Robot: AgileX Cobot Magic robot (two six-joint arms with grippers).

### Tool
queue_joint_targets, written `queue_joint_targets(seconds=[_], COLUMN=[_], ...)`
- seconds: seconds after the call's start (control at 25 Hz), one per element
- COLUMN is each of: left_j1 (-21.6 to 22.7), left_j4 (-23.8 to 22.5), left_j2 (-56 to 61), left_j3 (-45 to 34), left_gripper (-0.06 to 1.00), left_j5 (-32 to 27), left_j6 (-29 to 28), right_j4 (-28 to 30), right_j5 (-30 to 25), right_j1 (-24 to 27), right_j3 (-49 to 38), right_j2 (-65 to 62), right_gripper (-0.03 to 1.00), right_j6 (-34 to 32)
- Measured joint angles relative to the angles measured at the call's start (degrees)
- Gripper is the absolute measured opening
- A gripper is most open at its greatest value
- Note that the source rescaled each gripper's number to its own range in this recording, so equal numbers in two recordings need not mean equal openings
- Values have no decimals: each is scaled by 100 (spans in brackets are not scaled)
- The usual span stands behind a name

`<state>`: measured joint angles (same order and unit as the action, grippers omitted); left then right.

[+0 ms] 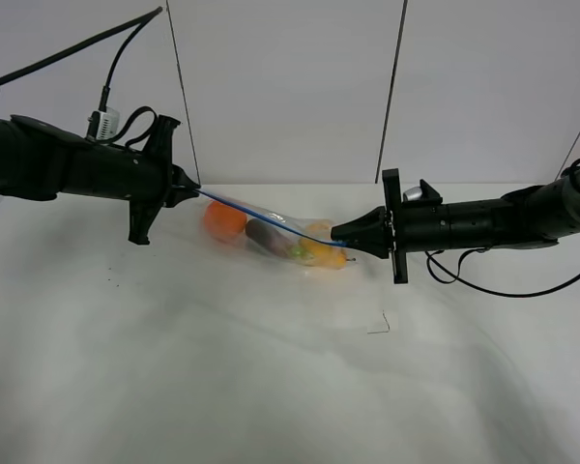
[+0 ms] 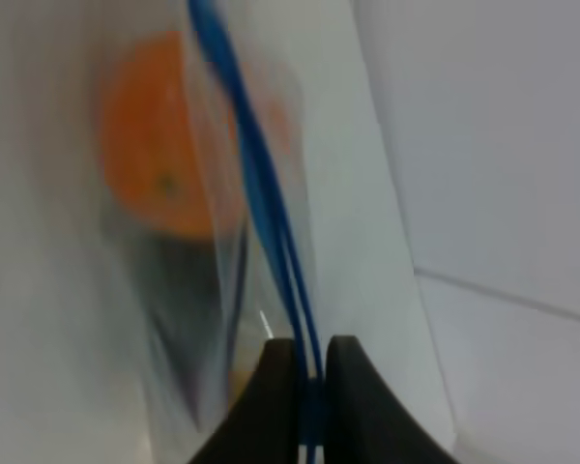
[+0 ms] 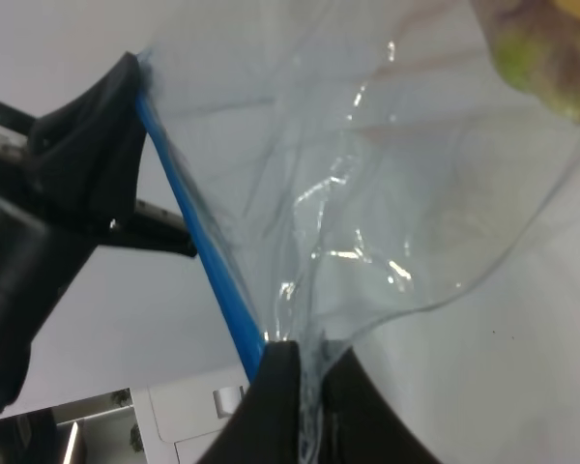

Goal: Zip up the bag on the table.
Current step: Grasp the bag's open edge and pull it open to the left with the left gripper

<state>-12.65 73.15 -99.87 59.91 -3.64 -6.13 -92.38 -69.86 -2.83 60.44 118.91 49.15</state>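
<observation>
The blue zipper strip is in my left gripper, with its end still sticking out past the fingers. Next, I will slide along to that end and release it near the white table's back edge (image 1: pixel 143 197), out past the orange.
The clear plastic bag (image 1: pixel 271 232) lies on the white table (image 1: pixel 271 387) with an orange (image 1: pixel 223 220), a purple eggplant (image 1: pixel 269 236) and a yellow pear (image 1: pixel 321 251) inside. Its blue zipper strip (image 1: pixel 261 215) is stretched taut between both grippers. My left gripper (image 1: pixel 193 188) is shut partway along the strip, short of its left end; the left wrist view shows the strip (image 2: pixel 271 222) pinched there. My right gripper (image 1: pixel 336 233) is shut on the strip's right end, and the right wrist view shows the strip (image 3: pixel 208 256) running away towards the left gripper (image 3: pixel 135 72).
A thin dark wire piece (image 1: pixel 381 327) lies on the table in front of the right arm. White wall panels (image 1: pixel 290 87) stand behind the table. A cable (image 1: pixel 493 285) hangs under the right arm.
</observation>
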Motion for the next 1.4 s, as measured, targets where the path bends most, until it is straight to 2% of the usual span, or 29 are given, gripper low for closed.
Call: queue_joint_targets(seconds=[0.28, 1.2, 1.4], left_j1=[436, 540, 733], left_j4=[-5, -153, -276], left_j2=[0, 0, 6], left_j3=[0, 0, 0], left_gripper=[0, 0, 11], left_j5=[-13, 364, 267], left_j6=[460, 536, 536], right_j4=[17, 52, 97], right_j5=[0, 0, 0], right_j1=[-14, -14, -14], right_j3=[0, 0, 0], right_j2=[0, 0, 0], right_gripper=[0, 0, 0], right_j6=[0, 0, 0])
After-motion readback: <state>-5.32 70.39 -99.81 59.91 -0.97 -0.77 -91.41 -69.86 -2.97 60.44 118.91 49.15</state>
